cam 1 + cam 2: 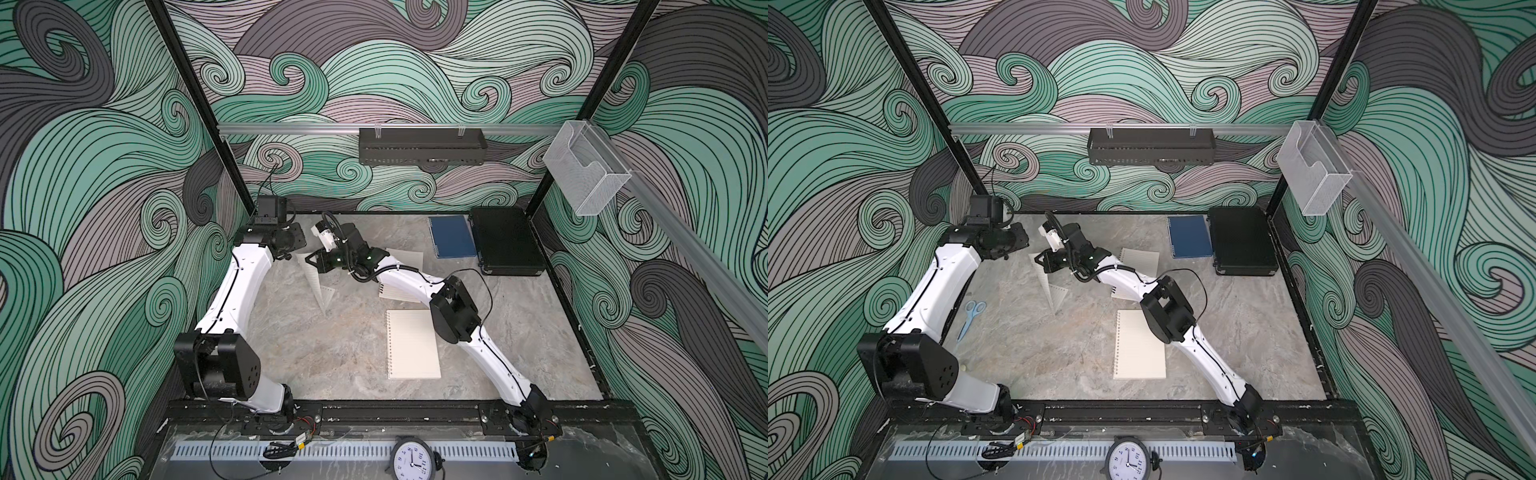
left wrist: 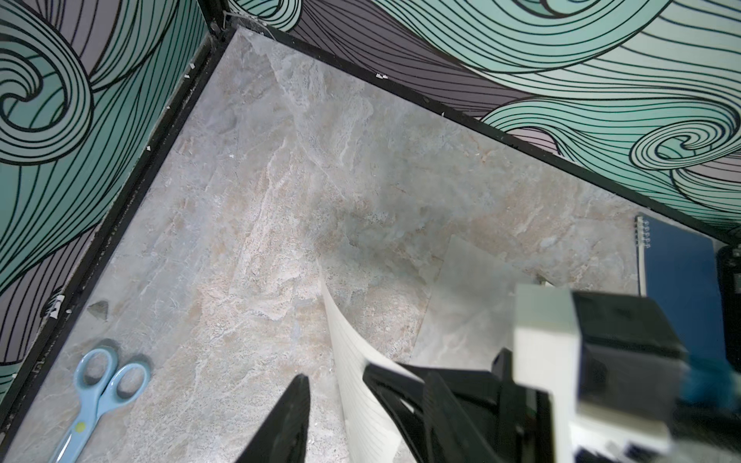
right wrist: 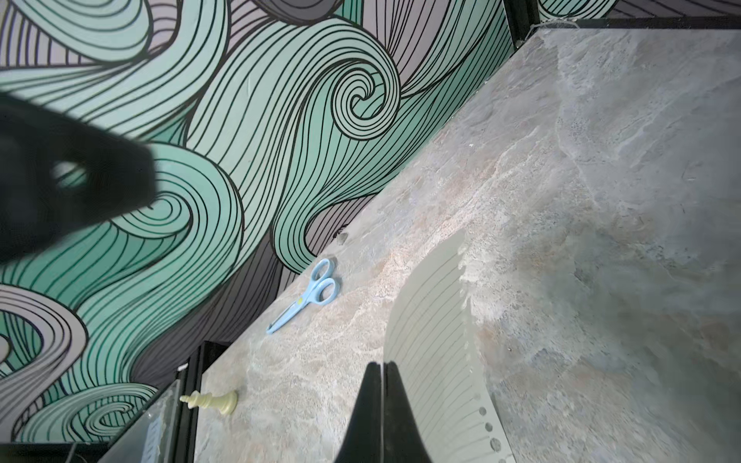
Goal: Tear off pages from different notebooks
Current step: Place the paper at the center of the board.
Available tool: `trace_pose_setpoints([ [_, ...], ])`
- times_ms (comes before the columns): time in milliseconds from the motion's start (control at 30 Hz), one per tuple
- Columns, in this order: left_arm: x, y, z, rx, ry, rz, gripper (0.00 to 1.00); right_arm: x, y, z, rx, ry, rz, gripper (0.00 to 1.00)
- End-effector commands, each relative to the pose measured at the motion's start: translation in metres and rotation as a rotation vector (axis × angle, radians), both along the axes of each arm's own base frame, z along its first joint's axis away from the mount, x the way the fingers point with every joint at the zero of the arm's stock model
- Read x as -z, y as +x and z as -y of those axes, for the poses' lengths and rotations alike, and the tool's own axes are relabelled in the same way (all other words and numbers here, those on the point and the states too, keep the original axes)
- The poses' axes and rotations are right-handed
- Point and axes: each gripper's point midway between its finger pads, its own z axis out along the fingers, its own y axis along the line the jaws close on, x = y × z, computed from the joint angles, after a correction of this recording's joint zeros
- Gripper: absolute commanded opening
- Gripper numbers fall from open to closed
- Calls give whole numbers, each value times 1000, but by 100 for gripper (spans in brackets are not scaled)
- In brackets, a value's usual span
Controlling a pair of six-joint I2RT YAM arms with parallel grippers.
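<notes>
My right gripper is going to let go of the white lined page on the bare table [image 3: 403, 347] beside the light blue scissors.
My right gripper [image 1: 308, 260] [image 3: 381, 364] is shut on a white lined page [image 1: 319, 287] [image 3: 433, 340], which hangs curled above the table with its punched edge free. My left gripper [image 1: 300, 249] [image 2: 367, 377] is open; that page [image 2: 353, 360] and the right gripper's tip stand between its jaws. The cream notebook [image 1: 412, 345] lies open mid-table. The dark blue notebook [image 1: 452, 237] lies at the back. The white lined notebook [image 1: 392, 293] is mostly hidden under my right arm. Its far part shows behind the arm.
A black hard case [image 1: 507, 243] sits at the back right beside the blue notebook. Light blue scissors [image 1: 969, 318] [image 3: 308, 296] lie near the left wall, and a cream chess piece [image 3: 212, 401] lies near the front left edge. A clock [image 1: 413, 457] stands beyond the front rail.
</notes>
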Motion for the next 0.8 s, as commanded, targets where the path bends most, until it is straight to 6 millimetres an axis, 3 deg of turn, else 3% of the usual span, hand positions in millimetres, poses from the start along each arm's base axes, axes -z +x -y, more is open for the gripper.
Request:
trace_pose_setpoints([
  [0, -15, -8, -1, -6, 11, 29, 47, -47, -13, -13, -60, 121, -16, 0],
  [133, -23, -10, -3, -5, 23, 55, 47, -71, -33, -21, -108, 174, -30, 0],
  [167, -34, -14, -5, -14, 35, 89, 47, -80, -41, -22, -123, 192, -48, 0],
  [267, -44, -16, -10, -27, 58, 118, 48, -97, -75, -22, -162, 219, -71, 0],
  [367, -46, -16, -14, -37, 62, 116, 48, -108, -107, -18, -165, 221, -56, 0],
  [467, -46, -12, -15, -37, 53, 120, 48, -117, -119, -10, -141, 253, -69, 0],
  [600, -41, -7, -18, -42, 41, 109, 48, -113, -111, -10, -102, 251, -86, 0],
  [767, -47, -5, -21, -39, 64, 125, 49, -81, -74, -20, -57, 203, -110, 0],
])
